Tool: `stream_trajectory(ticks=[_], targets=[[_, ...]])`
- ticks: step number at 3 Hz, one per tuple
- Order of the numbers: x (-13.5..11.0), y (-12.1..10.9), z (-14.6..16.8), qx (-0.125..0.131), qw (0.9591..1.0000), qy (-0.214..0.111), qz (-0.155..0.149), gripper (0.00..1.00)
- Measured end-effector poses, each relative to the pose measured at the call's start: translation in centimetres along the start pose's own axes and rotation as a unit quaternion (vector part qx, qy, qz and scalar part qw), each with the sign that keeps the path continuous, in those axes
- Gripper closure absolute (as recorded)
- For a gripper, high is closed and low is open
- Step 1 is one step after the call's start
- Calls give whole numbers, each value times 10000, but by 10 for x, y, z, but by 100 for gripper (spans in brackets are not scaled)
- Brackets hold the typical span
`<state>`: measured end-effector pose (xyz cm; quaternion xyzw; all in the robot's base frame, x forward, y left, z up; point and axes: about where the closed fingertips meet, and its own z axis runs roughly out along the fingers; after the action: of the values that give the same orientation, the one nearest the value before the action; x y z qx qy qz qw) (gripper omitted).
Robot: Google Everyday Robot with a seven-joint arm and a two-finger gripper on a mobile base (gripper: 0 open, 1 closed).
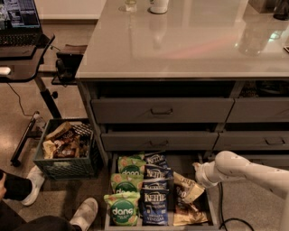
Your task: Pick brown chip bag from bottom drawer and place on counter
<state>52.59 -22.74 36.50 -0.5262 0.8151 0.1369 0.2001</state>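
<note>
Next, I close on the upper brown chip bag's edge point(199, 191) nearest my white arm.
The bottom drawer point(213, 204) of the dark grey cabinet is pulled open. It holds a left column of green Dang bags point(123, 209), a middle column of blue Kettle bags point(155, 205) and brown chip bags on the right. One brown chip bag point(186, 188) lies tilted over another point(190, 214). My white arm reaches in from the right. My gripper point(197, 171) is low over the drawer's right side, just above the upper brown bag. The pale grey counter point(189, 43) tops the cabinet.
Two upper grey drawers point(161, 110) are shut. A green crate of snacks point(65, 151) stands on the floor to the left. A black laptop desk point(20, 49) is at far left. A person's white shoes point(84, 215) are at the lower left. A cup point(158, 5) stands on the counter's far edge.
</note>
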Motion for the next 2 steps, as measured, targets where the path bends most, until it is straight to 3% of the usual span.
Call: stream_trajectory(ticks=[1,2], targets=[[15,-4,43,-499,9983,-257,162,0],[44,-25,72,-778,9939,-734,274,0]])
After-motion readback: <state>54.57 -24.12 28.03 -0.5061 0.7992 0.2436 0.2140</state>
